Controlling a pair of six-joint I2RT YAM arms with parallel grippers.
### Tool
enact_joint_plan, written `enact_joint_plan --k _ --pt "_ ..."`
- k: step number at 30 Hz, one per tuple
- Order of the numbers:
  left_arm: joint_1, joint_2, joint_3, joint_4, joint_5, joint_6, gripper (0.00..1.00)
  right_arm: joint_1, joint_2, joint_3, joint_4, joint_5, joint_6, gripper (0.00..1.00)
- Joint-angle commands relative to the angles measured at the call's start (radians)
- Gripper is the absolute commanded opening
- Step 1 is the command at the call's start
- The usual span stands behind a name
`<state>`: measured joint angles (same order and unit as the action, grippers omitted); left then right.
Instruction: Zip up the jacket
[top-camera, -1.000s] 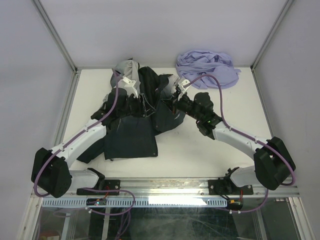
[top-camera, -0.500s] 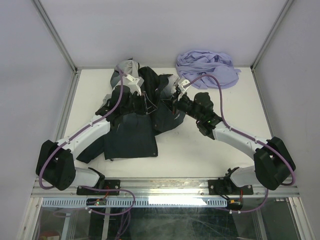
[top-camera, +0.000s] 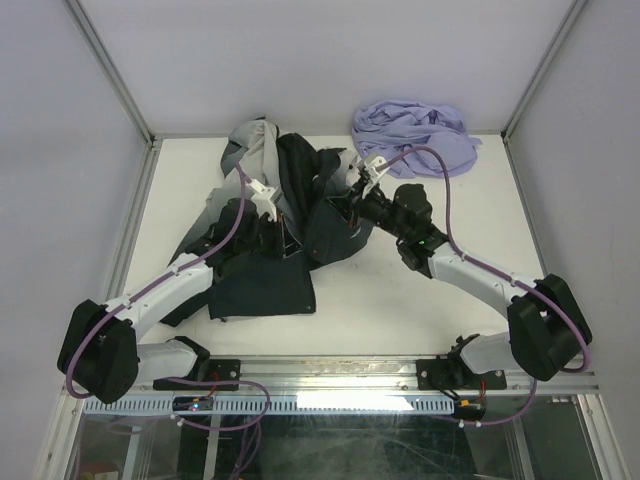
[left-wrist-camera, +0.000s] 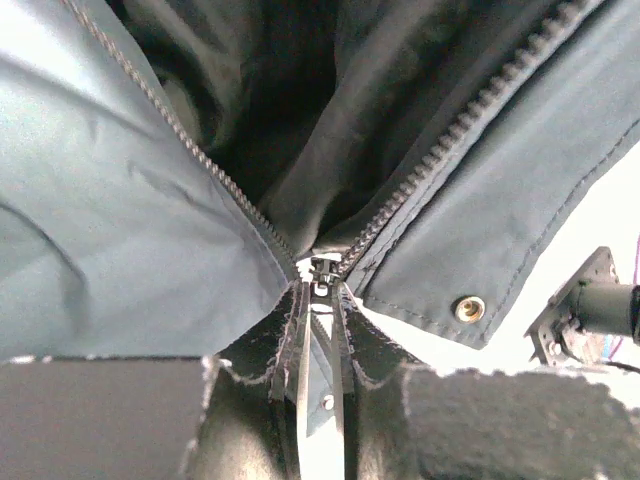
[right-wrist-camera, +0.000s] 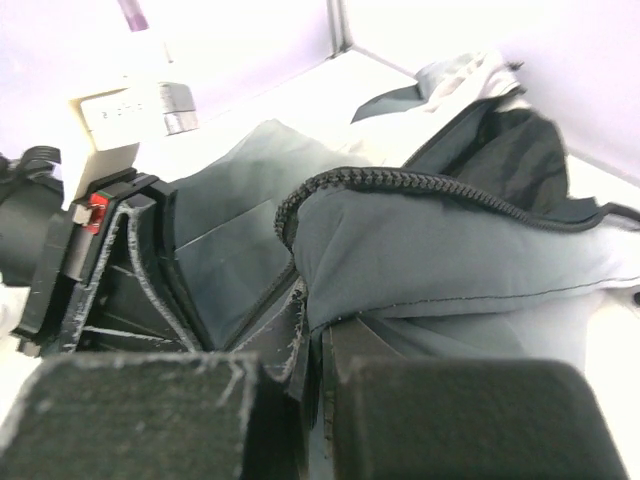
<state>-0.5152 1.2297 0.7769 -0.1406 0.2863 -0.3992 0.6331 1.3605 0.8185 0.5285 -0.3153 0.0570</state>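
My right gripper is holding the jacket's front edge far above the zipper's slider, so my left gripper needs to grab that side's zipper teeth (left-wrist-camera: 372, 234) before my right gripper moves lower.
The jacket (top-camera: 262, 285) lies crumpled on the left of the table, dark outside with a light grey part at the back. In the left wrist view its two zipper rows (left-wrist-camera: 190, 150) run down in a V to the slider (left-wrist-camera: 323, 268). My left gripper (left-wrist-camera: 320, 315) is shut on the zipper pull just below the slider; from above it (top-camera: 285, 232) sits over the jacket's middle. My right gripper (right-wrist-camera: 322, 345) is shut on the jacket's front edge (right-wrist-camera: 450, 250), just below the zipper teeth (right-wrist-camera: 400, 180). From above it (top-camera: 343, 205) is to the right of the left gripper and farther back, well up the jacket's edge from the slider.
A lavender-purple cloth (top-camera: 415, 135) lies bunched at the back right corner. Metal frame posts (top-camera: 145, 130) and white walls bound the table. A brass snap (left-wrist-camera: 467, 308) sits on the jacket's right flap. A black mount at the table's front edge (left-wrist-camera: 590, 310) shows at the right of the left wrist view.
My left gripper has pulled back toward the near side over the jacket. The right gripper has barely moved and is still at the same height.
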Motion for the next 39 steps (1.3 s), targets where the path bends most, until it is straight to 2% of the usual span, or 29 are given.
enact_joint_plan --k 1,9,17,22,31,35,39 --pt "-0.002 -0.039 -0.065 -0.05 -0.014 -0.011 0.11 -0.023 -0.043 0.031 0.159 -0.003 0.06 0.0" --pt "-0.016 -0.082 -0.097 -0.05 -0.009 -0.027 0.14 -0.048 -0.039 0.014 0.157 -0.034 0.087 0.0" --pt "0.007 -0.131 -0.061 -0.069 0.041 -0.041 0.4 -0.062 -0.068 0.005 0.084 -0.075 0.079 0.0" --pt "0.042 -0.139 0.029 -0.059 0.091 -0.026 0.51 -0.065 -0.079 -0.006 0.041 -0.196 0.054 0.0" --pt "0.083 0.018 0.156 0.0 0.337 0.063 0.54 -0.073 -0.078 -0.016 0.024 -0.29 0.063 0.0" --pt "0.083 0.096 0.181 0.005 0.454 0.088 0.53 -0.074 -0.075 -0.012 0.023 -0.297 0.061 0.0" --pt "0.082 0.135 0.186 0.013 0.498 0.092 0.5 -0.074 -0.069 -0.004 0.024 -0.308 0.06 0.0"
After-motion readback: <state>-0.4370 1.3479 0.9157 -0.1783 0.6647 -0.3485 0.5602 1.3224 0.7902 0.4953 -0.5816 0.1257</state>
